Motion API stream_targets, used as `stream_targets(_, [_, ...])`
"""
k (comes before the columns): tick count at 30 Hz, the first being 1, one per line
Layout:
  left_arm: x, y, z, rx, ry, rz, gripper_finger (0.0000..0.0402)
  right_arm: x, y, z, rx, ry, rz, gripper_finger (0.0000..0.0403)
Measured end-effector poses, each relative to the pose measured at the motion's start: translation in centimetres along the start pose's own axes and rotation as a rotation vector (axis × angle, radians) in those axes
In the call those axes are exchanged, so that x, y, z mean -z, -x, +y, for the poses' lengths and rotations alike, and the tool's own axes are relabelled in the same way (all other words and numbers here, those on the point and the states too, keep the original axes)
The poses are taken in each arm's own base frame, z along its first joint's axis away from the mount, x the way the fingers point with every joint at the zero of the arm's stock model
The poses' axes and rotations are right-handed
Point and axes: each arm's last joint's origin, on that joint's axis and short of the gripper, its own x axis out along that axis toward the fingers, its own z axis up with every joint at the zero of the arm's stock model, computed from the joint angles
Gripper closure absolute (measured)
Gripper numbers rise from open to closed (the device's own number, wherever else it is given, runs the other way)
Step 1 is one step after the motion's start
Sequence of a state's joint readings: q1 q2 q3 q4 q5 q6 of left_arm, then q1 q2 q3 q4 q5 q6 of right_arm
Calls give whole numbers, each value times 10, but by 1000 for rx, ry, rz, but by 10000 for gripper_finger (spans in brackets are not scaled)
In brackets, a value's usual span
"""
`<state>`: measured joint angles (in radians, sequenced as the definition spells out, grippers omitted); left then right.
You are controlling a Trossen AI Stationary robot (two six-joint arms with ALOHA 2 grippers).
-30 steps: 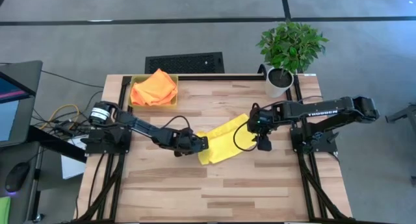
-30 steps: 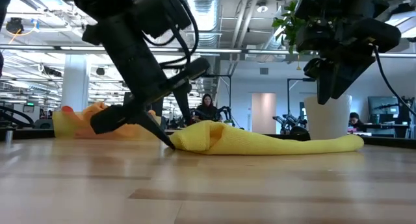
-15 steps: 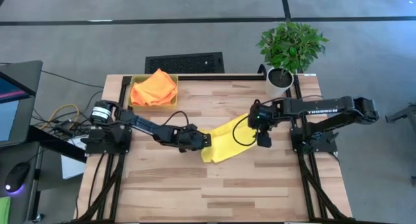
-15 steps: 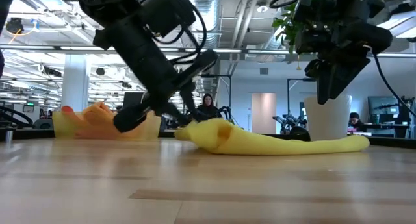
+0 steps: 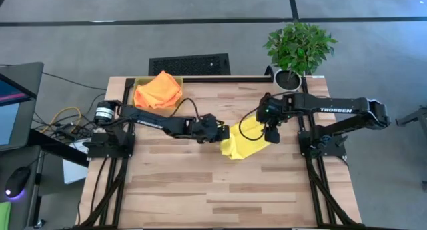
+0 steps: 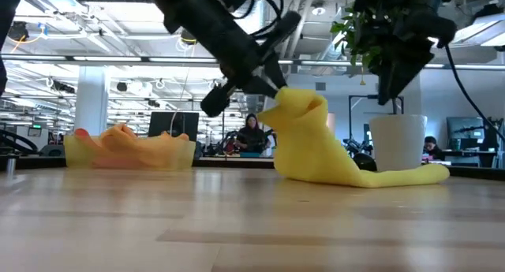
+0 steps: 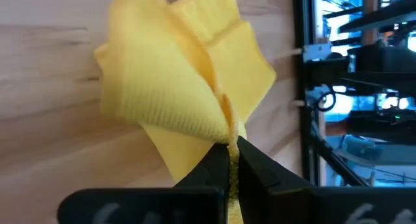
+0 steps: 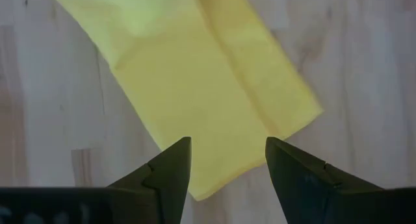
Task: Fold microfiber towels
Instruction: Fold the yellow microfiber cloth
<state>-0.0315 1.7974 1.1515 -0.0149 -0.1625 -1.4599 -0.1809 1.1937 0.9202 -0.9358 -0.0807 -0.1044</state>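
Note:
Next, I release the yellow towel from my left gripper on the wood (image 5: 257, 132) just below my right gripper.
A yellow towel (image 5: 243, 142) lies right of the table's middle. Its left end is raised and its right end (image 6: 410, 176) rests on the wood. My left gripper (image 5: 224, 132) is shut on the raised end (image 6: 298, 103). My right gripper (image 5: 271, 133) hangs open above the towel's right end (image 8: 214, 87) and touches nothing. Orange towels (image 5: 158, 90) are heaped in a translucent yellow bin (image 6: 79, 151) at the far left. My left gripper pinches the yellow towel's raised left end (image 7: 224, 130) between its two fingertips, where the cloth is bunched into several layers. The fingers reach in from the table's left, slanting downward. That end is lifted clear, and the cloth drapes slack down to the part on the table (image 6: 347, 174).
A potted plant (image 5: 297, 47) in a white pot (image 6: 397, 142) stands at the far right corner. A black metal frame (image 5: 227, 79) runs along the table's far edge. Bare wood (image 5: 220, 190) fills the near half of the table.
My left gripper has shut on the yellow towel's left end, then risen and gone toward the table's right edge. That end has been lifted off the wood and carried over toward the right end, which stayed in place. My right gripper has risen slightly, still open.

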Motion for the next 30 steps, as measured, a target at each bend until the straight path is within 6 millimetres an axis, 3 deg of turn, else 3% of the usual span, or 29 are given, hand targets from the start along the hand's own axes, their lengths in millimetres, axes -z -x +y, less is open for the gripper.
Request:
stream_targets(6, [-9,-21,-6,-32,-4,-13,401,-3,15,-5,47,-10,-28,182])
stream_targets(18, [-39,-82,-52,75,-152,49,401,9,39,-8,90,-36,-95,182])
stream_targets(25, [-50,-116,-60,108,-192,145,401,17,49,-6,93,-44,-120,182])
stream_targets(30, [-53,-136,-54,110,-173,237,401,19,51,-6,93,-47,-118,182])
